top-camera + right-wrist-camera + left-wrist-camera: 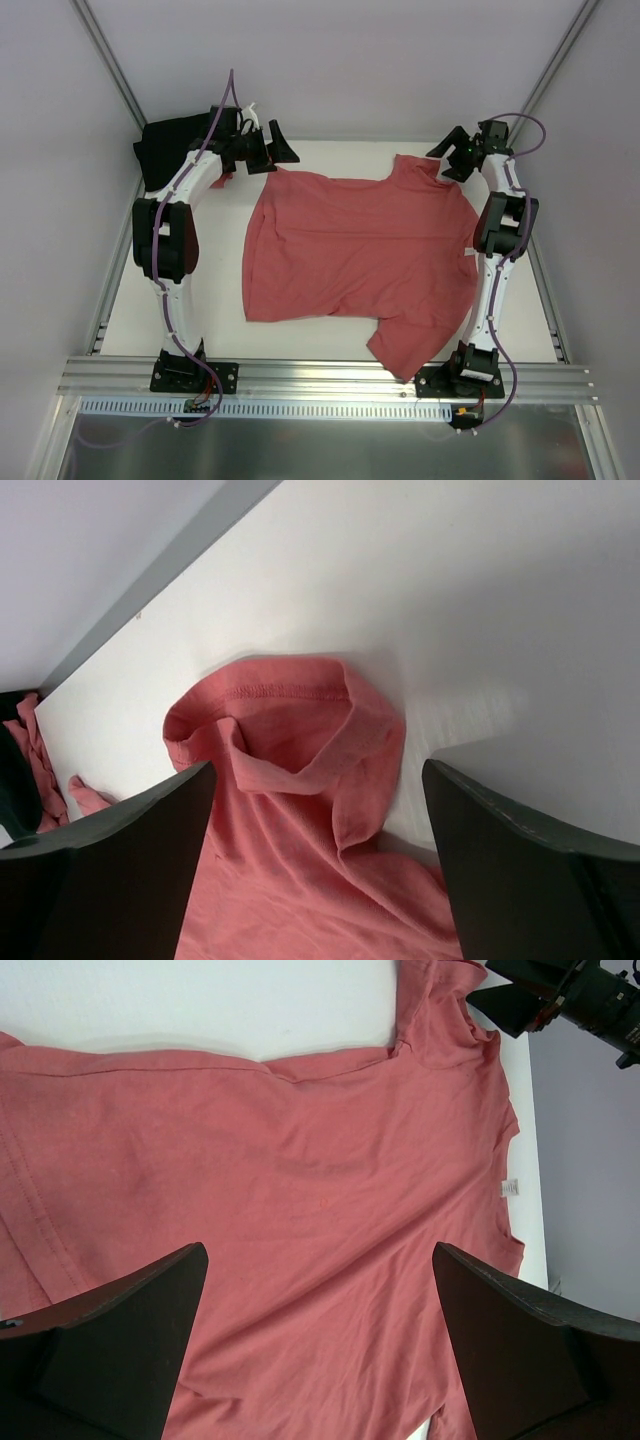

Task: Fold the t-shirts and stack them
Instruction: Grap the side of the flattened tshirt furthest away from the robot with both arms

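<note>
The coral-red t-shirt has a corner nearest the black t-shirt. My left gripper will close on that far corner (277, 176) (8, 1056).
The coral-red t-shirt (360, 255) lies spread across the white table, with one corner draped over the near rail by the right arm's base. In the left wrist view this t-shirt (300, 1190) fills the frame, its small white label (508, 1188) near the right hem. A black t-shirt (165, 150) lies bunched in the far left corner. My left gripper (275, 152) (318, 1250) hovers open over the red shirt's far left corner, holding nothing. Open too, my right gripper (448, 158) (318, 770) hangs above a crumpled sleeve (290, 740) at the far right.
Grey walls with metal posts close in the table (330, 335) on three sides. An aluminium rail (320, 378) runs along the near edge, carrying both arm bases. The right gripper also shows in the left wrist view (560, 995).
</note>
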Motion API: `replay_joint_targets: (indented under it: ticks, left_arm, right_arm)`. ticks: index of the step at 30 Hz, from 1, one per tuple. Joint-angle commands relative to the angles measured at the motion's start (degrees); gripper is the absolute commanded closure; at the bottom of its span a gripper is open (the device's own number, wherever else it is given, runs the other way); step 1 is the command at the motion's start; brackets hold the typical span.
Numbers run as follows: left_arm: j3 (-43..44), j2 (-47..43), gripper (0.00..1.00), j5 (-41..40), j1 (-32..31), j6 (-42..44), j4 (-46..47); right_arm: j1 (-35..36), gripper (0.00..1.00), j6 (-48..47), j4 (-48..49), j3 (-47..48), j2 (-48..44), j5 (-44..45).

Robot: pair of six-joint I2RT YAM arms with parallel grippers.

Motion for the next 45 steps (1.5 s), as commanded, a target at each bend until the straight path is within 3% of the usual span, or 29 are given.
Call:
replay_joint_targets:
  ticks: [1,7,15,16,18,21,22,28,38,45]
  left_arm:
    - [-0.18,-3.59,0.01,1.09,0.25,1.04,0.27]
    - [-0.18,-3.67,0.01,1.0,0.34,1.4,0.0]
    - [-0.1,-3.85,0.01,0.91,0.34,1.92,-0.44]
    - [-0.18,-3.94,0.01,0.82,0.34,2.01,-0.61]
    - [-0.18,-3.94,0.01,0.73,0.25,2.19,-0.7]
    - [-0.18,-4.2,0.01,0.38,0.34,2.54,-1.05]
    - [-0.18,-4.29,0.01,0.38,0.34,2.63,-1.14]
    - [-0.18,-4.11,0.01,0.38,0.34,2.28,-0.88]
    - [-0.97,-3.76,0.01,-0.05,0.25,2.1,-0.44]
    - [4.38,3.0,0.01,-8.83,0.34,3.59,-4.21]
  right_arm:
    - [-0.31,0.12,1.43,1.3,1.34,2.55,2.35]
    - [-0.39,0.3,2.66,3.32,2.75,3.87,3.14]
    - [-0.48,0.44,4.86,5.69,3.18,5.01,3.67]
    - [-0.4,0.5,5.3,6.39,3.36,5.36,3.58]
    - [-0.39,0.53,6.7,6.83,4.41,5.98,3.23]
    - [-0.31,0.74,8.2,7.54,5.38,6.86,2.7]
    - [-0.31,0.99,8.38,7.8,5.3,6.95,2.53]
    - [-0.22,1.0,6.63,7.63,3.02,4.41,1.73]
    - [-0.13,1.0,-1.99,5.17,-1.73,-9.3,2.09]
    - [-0.22,1.0,-6.21,2.0,-7.44,-17.83,-0.2]
